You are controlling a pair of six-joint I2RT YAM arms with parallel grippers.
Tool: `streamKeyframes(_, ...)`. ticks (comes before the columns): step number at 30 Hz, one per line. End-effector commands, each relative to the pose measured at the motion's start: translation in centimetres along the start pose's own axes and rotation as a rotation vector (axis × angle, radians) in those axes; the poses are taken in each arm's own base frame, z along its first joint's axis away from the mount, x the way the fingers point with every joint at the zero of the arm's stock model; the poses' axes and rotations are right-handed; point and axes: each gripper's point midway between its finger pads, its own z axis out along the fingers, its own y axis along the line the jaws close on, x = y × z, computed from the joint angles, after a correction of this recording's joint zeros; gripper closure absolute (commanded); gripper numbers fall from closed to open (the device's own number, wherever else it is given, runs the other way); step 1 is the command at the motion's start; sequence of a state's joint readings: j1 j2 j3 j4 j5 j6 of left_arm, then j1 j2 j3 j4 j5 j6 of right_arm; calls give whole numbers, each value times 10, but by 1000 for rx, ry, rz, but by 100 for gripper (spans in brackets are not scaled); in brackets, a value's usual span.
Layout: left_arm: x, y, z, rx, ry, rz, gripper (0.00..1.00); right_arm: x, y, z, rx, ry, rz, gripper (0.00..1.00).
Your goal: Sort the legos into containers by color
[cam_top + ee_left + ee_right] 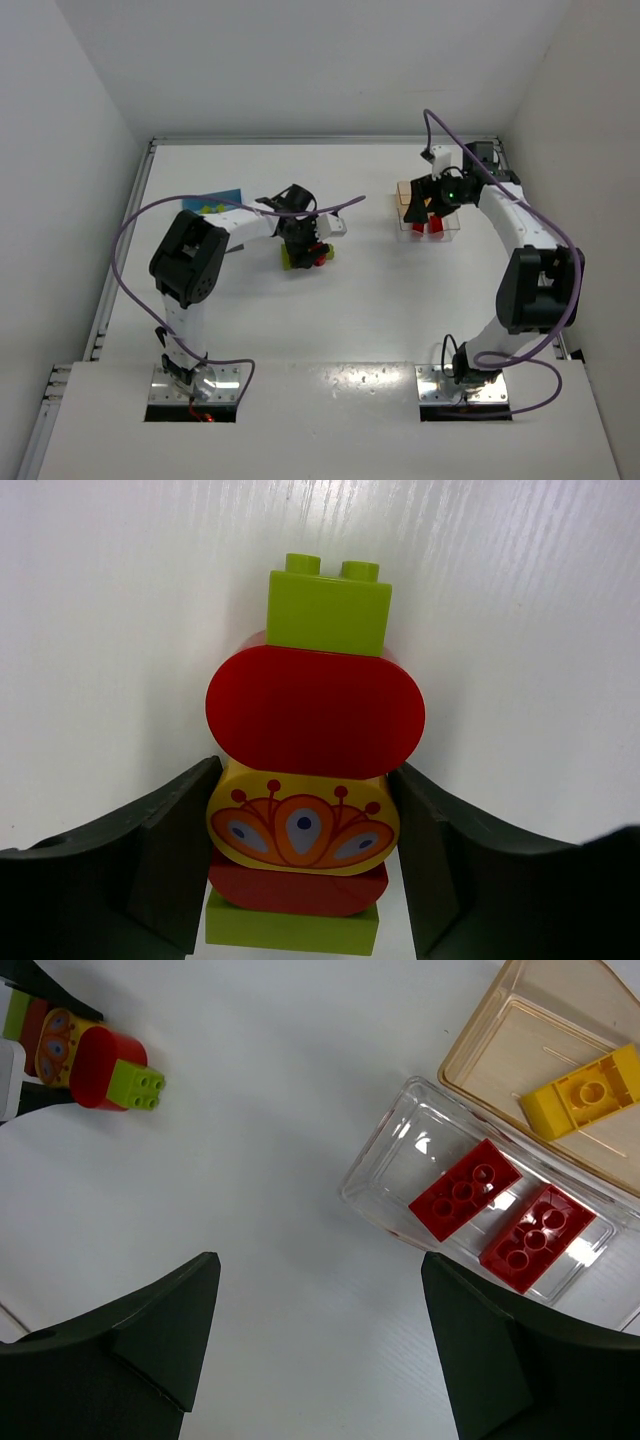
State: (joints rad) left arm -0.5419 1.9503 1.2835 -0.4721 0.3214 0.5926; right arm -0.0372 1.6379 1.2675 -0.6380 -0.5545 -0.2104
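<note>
Next, my left gripper lets go of the lego stack on the table (312,232) between the blue-floored tub and the clear container.
A stack of legos (310,710) lies on the white table: lime green, red, a yellow block with an orange pattern, red, lime green. My left gripper (305,820) is shut on it, both pads pressing the yellow block's sides. From above, the stack (303,257) sits at centre left under the left gripper (303,243). My right gripper (320,1260) hangs open over bare table beside the clear container (385,1175), which holds two red bricks (465,1188). An amber-tinted container (500,1040) behind it holds a yellow brick (583,1090).
A blue-floored tub (220,203) with lime pieces lies at the back left, partly behind the left arm. Purple cables loop over both arms. The clear container (447,232) sits at the back right, under the right gripper (428,212).
</note>
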Motion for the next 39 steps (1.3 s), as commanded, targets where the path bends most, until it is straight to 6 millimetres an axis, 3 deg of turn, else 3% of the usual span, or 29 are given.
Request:
streamKeyframes(1,-12,8,-5,-7,-21,14,49,-21,-1,-4,-17,-47,-35,18)
streamKeyframes(4,-9,9,-6,2,-21,3,59,-19,0,-1,-33,-43,-29,18)
streamKeyframes(6,-20,11,-16,-1,-62,-2,61,-22,7,2,-65,-43,-33,18)
streamKeyframes(11,-77,14,-61,-22,-273,-74,63,-32,56,10,-328,-93,92,18)
streamKeyframes(13,-93,13,-73,-48,-330,-83,63,-44,79,9,-471,-139,164,18)
streamKeyframes(17,-122,3,-93,-71,-398,-90,63,-58,103,14,-633,-157,287,24)
streamKeyframes(23,-141,-9,-106,-82,-436,-65,64,-63,107,27,-757,-120,448,24)
streamKeyframes(27,-148,-10,-113,-97,-455,-51,64,-70,118,30,-803,-94,447,24)
streamKeyframes(39,-149,-7,-118,-126,-473,-53,64,-57,155,37,-882,-25,405,24)
